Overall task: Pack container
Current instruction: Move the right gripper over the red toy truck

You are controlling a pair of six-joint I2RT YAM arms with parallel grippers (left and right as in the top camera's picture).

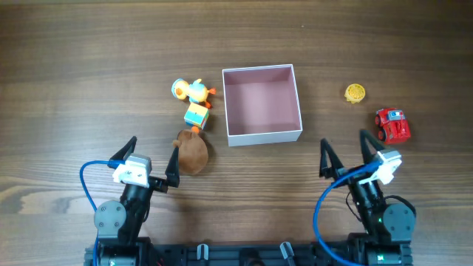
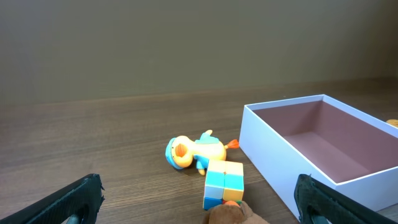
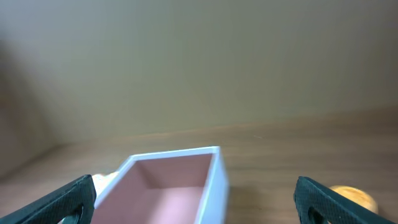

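I move my right gripper to the red toy car next and close it across the car's sides at the car's grey roof (image 1: pixel 395 117).
The container (image 1: pixel 262 134), a square white box with a dusty-pink inside, stands empty at the table's middle; it also shows in the left wrist view (image 2: pixel 273 155) and the right wrist view (image 3: pixel 214 177). Left of it lie a yellow duck toy (image 1: pixel 194 91), a pastel cube (image 1: pixel 196 116) and a brown plush (image 1: pixel 192 154). The duck (image 2: pixel 193 151), cube (image 2: pixel 222 182) and plush (image 2: pixel 233 214) show in the left wrist view. Right of the container lie a yellow round toy (image 1: pixel 355 93) and a red toy car (image 1: pixel 392 125). My left gripper (image 1: pixel 151 162) and right gripper (image 1: pixel 346 154) are open and empty, near the front edge.
The yellow round toy (image 3: pixel 354 196) shows at the lower right of the right wrist view. Bare wood table (image 1: pixel 89 74) lies around the objects.
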